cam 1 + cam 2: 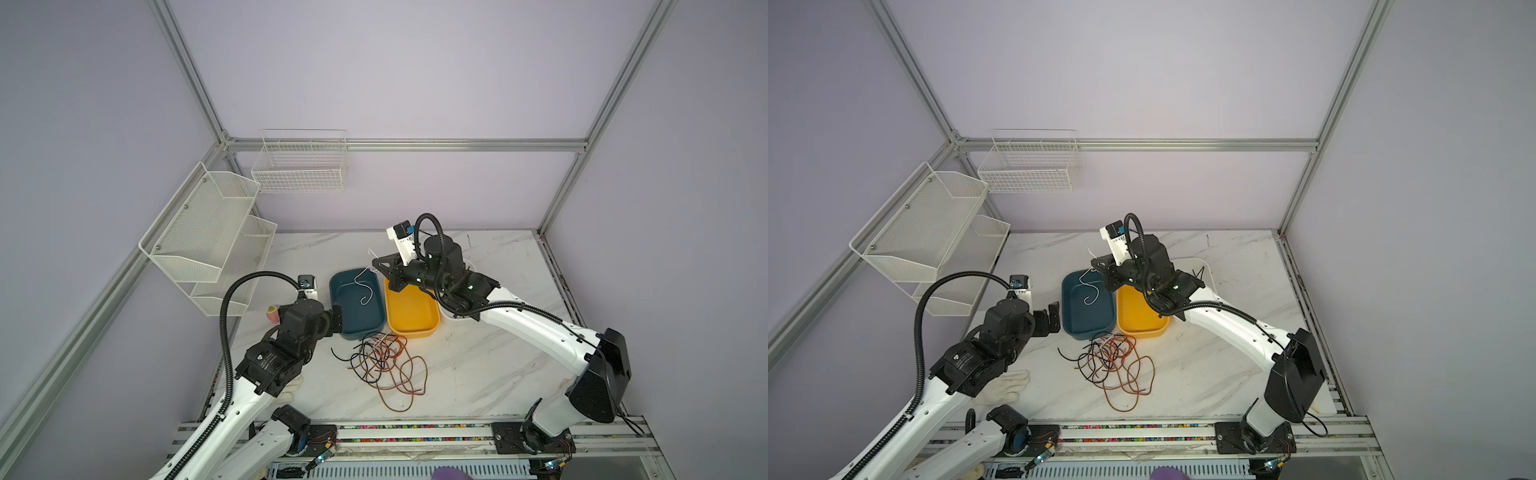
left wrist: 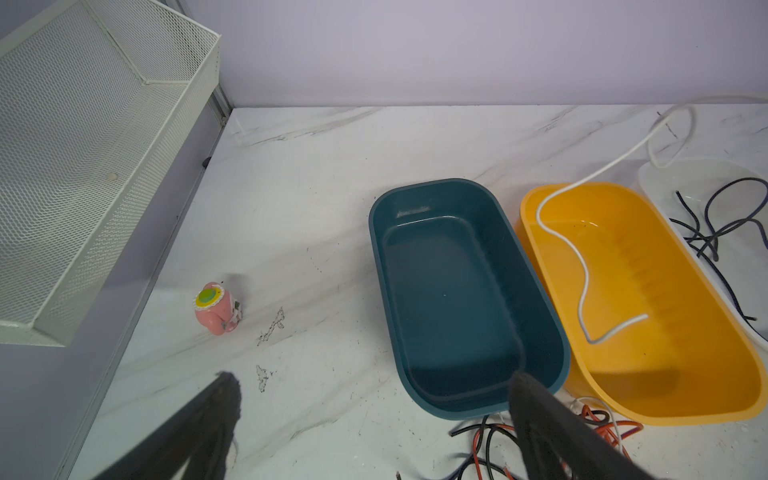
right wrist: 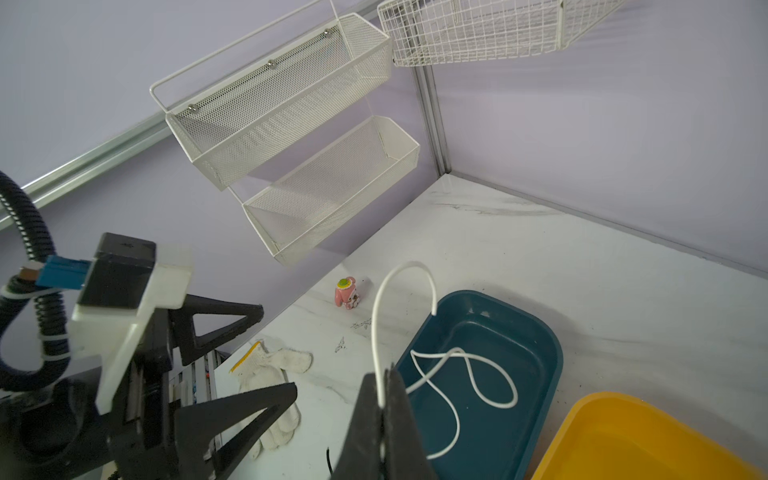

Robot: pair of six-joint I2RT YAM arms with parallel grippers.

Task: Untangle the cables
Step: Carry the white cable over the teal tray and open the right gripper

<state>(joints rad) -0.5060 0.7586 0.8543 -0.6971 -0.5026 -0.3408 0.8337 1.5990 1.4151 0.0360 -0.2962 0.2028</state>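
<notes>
Next, my right gripper should lower and release the white cable, which now hangs in the air above the teal bin, on the far half of the teal bin's bottom (image 1: 350, 296) (image 3: 452, 380).
A tangle of black and orange-brown cables (image 1: 386, 361) (image 1: 1113, 365) lies on the marble table in front of the bins. My right gripper (image 3: 381, 399) (image 1: 377, 264) is shut on a white cable (image 3: 469, 365) (image 1: 361, 286), which hangs looped in the air above the teal bin (image 1: 357, 316) (image 3: 519, 332). The short end of it arches up above the jaws. My left gripper (image 2: 374, 376) (image 1: 1048, 320) stands open and empty at the teal bin's near left corner, beside the tangle. More black cables (image 2: 715, 232) lie in a white bin (image 2: 681, 178).
An orange bin (image 1: 409, 311) (image 2: 665, 311) sits between the teal and white bins. A pink toy (image 2: 216, 309) stands by the left wall, and a white glove (image 1: 1007, 384) lies under my left arm. Mesh shelves (image 1: 208, 232) and a wire basket (image 1: 301, 166) hang on the walls.
</notes>
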